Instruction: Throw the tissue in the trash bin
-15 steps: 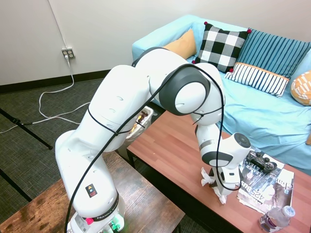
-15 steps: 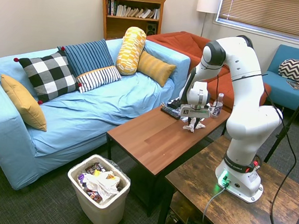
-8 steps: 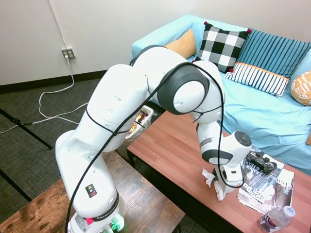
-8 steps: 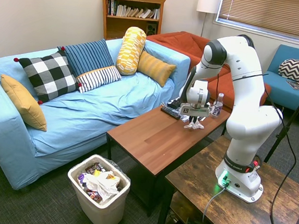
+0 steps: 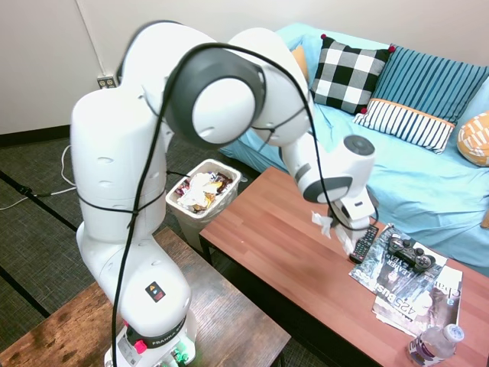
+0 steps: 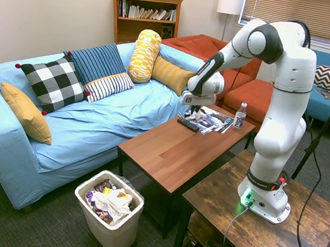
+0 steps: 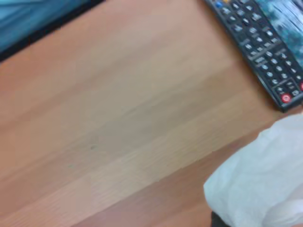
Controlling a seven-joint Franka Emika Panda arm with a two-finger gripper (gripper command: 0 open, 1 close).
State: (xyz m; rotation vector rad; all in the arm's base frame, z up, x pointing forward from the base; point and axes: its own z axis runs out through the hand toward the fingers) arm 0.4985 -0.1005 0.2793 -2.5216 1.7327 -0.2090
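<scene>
Next, my gripper drops the tissue, still hanging above the coffee table, on top of the wrappers and white paper (image 5: 206, 180) inside the trash bin.
The tissue (image 5: 328, 225) is a crumpled white wad hanging above the wooden coffee table (image 5: 275, 245), and my gripper (image 5: 343, 233) is shut on it. In the second exterior view the gripper (image 6: 190, 106) hovers above the table's far end, near the sofa. The wrist view shows the tissue (image 7: 262, 179) over the brown tabletop, beside the remote. The trash bin (image 5: 202, 191) is a white plastic basket standing on the carpet off the table's other end. In the second exterior view the trash bin (image 6: 109, 210) holds wrappers and white paper.
On the table lie a black remote (image 5: 364, 243), a game controller (image 5: 405, 252), magazines (image 5: 416, 294) and a water bottle (image 5: 434, 344). A blue sofa (image 6: 96, 117) with cushions runs along the table's far side. A lower dark wooden table (image 6: 249, 223) bears the arm.
The gripper rose from the table beside the magazines with the tissue in it. It swung along the table toward the remote, and the whole arm straightened up.
</scene>
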